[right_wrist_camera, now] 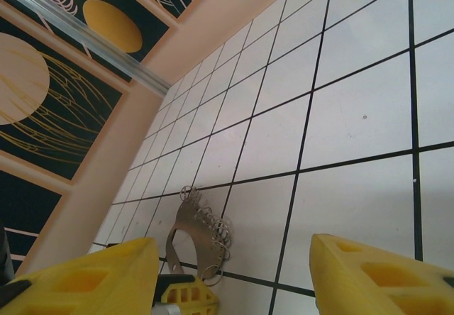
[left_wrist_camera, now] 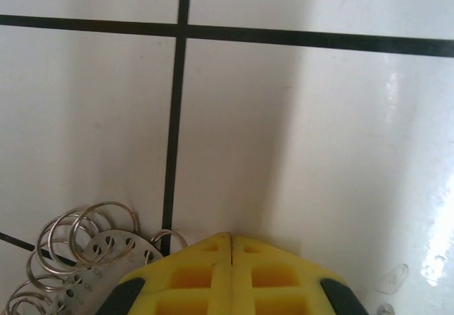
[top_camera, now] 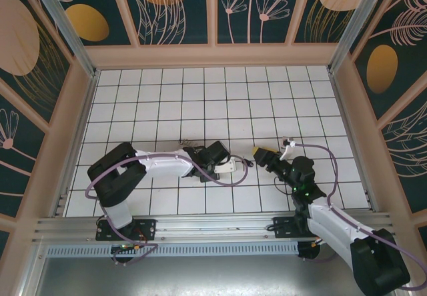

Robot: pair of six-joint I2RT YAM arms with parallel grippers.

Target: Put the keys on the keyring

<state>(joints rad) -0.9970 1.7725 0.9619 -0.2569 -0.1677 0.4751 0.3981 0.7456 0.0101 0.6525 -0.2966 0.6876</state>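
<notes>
The end of the keyring lies next to my left gripper's closed, empty fingers, so I need to back away, open, turn and grab the keyring by a ring at that end [left_wrist_camera: 172, 234].
The keyring [right_wrist_camera: 186, 224] is a curved metal plate with several wire rings along its edge, lying flat on the white tiles. From above it is a thin brownish shape [top_camera: 185, 141] beside the left wrist. My left gripper [left_wrist_camera: 233, 238] is shut, its yellow fingers pressed together with nothing visible between them. The keyring's rings [left_wrist_camera: 85, 247] lie just to its lower left. The left gripper [top_camera: 233, 166] sits mid-table and its yellow tip [right_wrist_camera: 186, 295] shows to the right of the keyring. My right gripper [right_wrist_camera: 234, 272] is open, facing the left one [top_camera: 265, 155]. The keys are hidden.
The floor is white tile with black grout lines [left_wrist_camera: 176, 116]. Peach walls with dark floral panels [top_camera: 213, 16] enclose the table. An aluminium post [right_wrist_camera: 92, 42] marks the far left corner. A purple cable [top_camera: 220, 179] loops from the left arm.
</notes>
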